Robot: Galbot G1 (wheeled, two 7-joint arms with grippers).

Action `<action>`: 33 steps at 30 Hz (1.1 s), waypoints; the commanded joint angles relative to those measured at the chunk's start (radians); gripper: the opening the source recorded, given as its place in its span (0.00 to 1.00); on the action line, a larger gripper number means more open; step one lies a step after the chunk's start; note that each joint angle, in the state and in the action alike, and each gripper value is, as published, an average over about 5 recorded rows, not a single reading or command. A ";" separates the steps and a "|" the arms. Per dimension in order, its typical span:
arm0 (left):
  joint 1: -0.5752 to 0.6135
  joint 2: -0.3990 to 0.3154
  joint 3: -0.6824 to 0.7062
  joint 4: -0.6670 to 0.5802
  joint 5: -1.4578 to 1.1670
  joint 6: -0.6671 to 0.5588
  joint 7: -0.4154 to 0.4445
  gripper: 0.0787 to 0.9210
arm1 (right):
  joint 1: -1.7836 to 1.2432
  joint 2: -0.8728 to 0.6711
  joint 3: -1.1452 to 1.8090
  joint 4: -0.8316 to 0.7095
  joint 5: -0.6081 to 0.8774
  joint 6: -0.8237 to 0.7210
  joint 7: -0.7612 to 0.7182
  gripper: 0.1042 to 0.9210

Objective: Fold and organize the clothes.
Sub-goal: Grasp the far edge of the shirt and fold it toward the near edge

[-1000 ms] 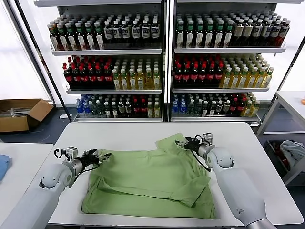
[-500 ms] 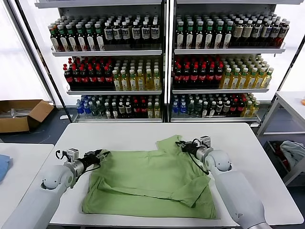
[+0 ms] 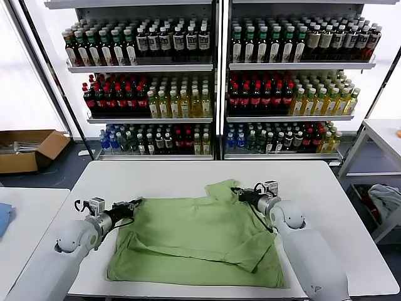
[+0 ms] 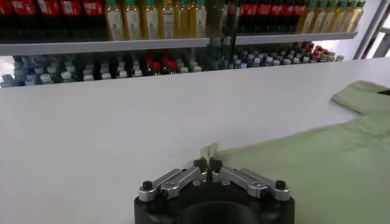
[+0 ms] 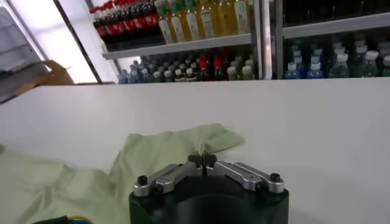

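I should release the light green polo shirt's far edge, now held low over the table, with my right gripper on top of its folded sleeve's outer end (image 3: 269, 236).
The light green polo shirt (image 3: 194, 238) lies partly folded on the white table (image 3: 156, 175), its logo hidden. My left gripper (image 3: 135, 204) is shut on the shirt's far left edge, low over the table; in the left wrist view the jaws (image 4: 208, 164) pinch a small peak of green cloth (image 4: 317, 164). My right gripper (image 3: 237, 192) is shut on the shirt's far right part beside a raised flap; in the right wrist view it (image 5: 202, 161) grips the cloth (image 5: 152, 158).
Shelves of bottles (image 3: 213, 81) stand behind the table. A cardboard box (image 3: 28, 149) is on the floor at the left. A blue cloth (image 3: 4, 219) lies on a side table at the left. A grey-white bundle (image 3: 385, 200) sits at the right.
Both grippers have closed on the shirt. The right gripper has shifted slightly left and nearer, the left slightly nearer, pulling the shirt's far edge a little toward me.
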 commanded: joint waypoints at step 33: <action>0.822 0.024 -0.462 -0.630 0.190 -0.021 0.000 0.02 | -1.035 0.024 0.489 0.890 -0.069 0.146 0.015 0.00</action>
